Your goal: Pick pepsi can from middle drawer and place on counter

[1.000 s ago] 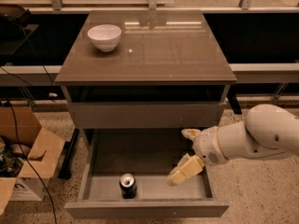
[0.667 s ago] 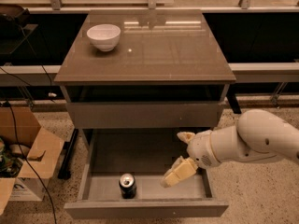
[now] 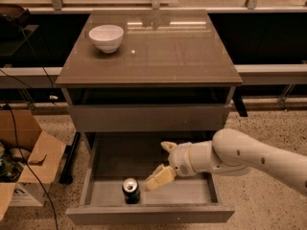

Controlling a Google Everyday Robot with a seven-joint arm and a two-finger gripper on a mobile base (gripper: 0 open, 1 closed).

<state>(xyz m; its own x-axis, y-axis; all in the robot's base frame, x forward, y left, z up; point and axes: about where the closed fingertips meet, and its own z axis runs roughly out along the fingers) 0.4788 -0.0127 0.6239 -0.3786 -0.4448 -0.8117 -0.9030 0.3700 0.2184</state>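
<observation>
I need to next close my gripper on the pepsi can's upper part (image 3: 130, 187), just below its silver top.
The pepsi can (image 3: 130, 190) stands upright in the open middle drawer (image 3: 148, 213), near its front left, silver top showing. My gripper (image 3: 164, 162) hangs over the drawer just right of the can. It is open: one pale finger (image 3: 159, 178) reaches down to within a short gap of the can, the other finger (image 3: 168, 146) points back. It holds nothing. The counter (image 3: 163, 51) is the glossy brown top of the cabinet above.
A white bowl (image 3: 106, 37) sits on the counter's back left. A shut drawer front (image 3: 148, 117) lies above the open drawer. An open cardboard box (image 3: 26, 157) and cables stand on the floor at left. A dark shelf and rail run behind.
My gripper has moved left across the drawer, toward the can. The can and bowl have not moved.
</observation>
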